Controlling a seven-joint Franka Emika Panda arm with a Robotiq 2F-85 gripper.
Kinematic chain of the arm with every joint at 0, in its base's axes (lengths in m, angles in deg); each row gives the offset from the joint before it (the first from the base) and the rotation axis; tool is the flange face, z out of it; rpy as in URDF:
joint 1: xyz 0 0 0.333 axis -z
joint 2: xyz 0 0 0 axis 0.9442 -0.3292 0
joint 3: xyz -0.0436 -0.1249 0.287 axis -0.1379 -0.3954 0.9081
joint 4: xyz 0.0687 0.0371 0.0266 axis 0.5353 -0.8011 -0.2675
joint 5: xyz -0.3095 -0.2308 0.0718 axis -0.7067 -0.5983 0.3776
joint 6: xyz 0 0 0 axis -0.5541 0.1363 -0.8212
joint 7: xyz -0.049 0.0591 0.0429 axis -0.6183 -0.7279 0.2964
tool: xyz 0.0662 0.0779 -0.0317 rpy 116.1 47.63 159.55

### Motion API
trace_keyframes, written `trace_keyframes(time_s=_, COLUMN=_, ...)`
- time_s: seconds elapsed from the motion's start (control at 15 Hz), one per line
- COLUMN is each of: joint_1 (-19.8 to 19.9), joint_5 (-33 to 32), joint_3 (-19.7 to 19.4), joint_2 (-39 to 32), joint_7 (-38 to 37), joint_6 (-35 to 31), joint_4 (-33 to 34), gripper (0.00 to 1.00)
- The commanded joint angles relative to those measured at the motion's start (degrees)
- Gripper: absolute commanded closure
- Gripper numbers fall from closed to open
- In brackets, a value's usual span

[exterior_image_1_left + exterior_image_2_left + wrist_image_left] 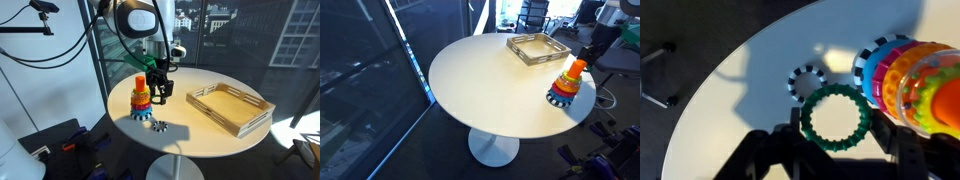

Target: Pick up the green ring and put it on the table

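Next, my gripper lets go of the green ring on the table (172,124) (792,114) beside the dotted ring, away from the stacking toy.
In the wrist view the green ring (836,117) sits between my two dark fingers, and my gripper (838,130) is shut on its outer edge. It hangs above the round white table (750,80), right beside the stacking toy (915,85) with its blue, pink, yellow and orange rings. In both exterior views my gripper (160,90) (589,52) is just above and beside the toy (140,98) (568,84). The green ring is small but can be made out between my fingers in the first exterior view. The table (200,140) (490,80) stands on a single pedestal.
A small black-and-white dotted ring (807,80) (158,125) lies on the table by the toy's base. A light wooden tray (230,107) (538,47) stands on the far side of the table. The table edge curves close by the toy.
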Motion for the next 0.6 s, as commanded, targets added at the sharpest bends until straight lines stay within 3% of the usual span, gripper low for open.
trace_keyframes(time_s=0.0, joint_1=0.45, joint_5=-1.18, joint_3=-0.06, joint_2=-2.97, joint_7=-1.5, joint_6=-2.2, joint_4=2.08, gripper=0.55)
trace_keyframes(time_s=0.53, joint_1=0.64, joint_5=-1.74, joint_3=-0.75, joint_2=-8.42, joint_7=-2.41, joint_6=-6.62, joint_4=3.68, gripper=0.55)
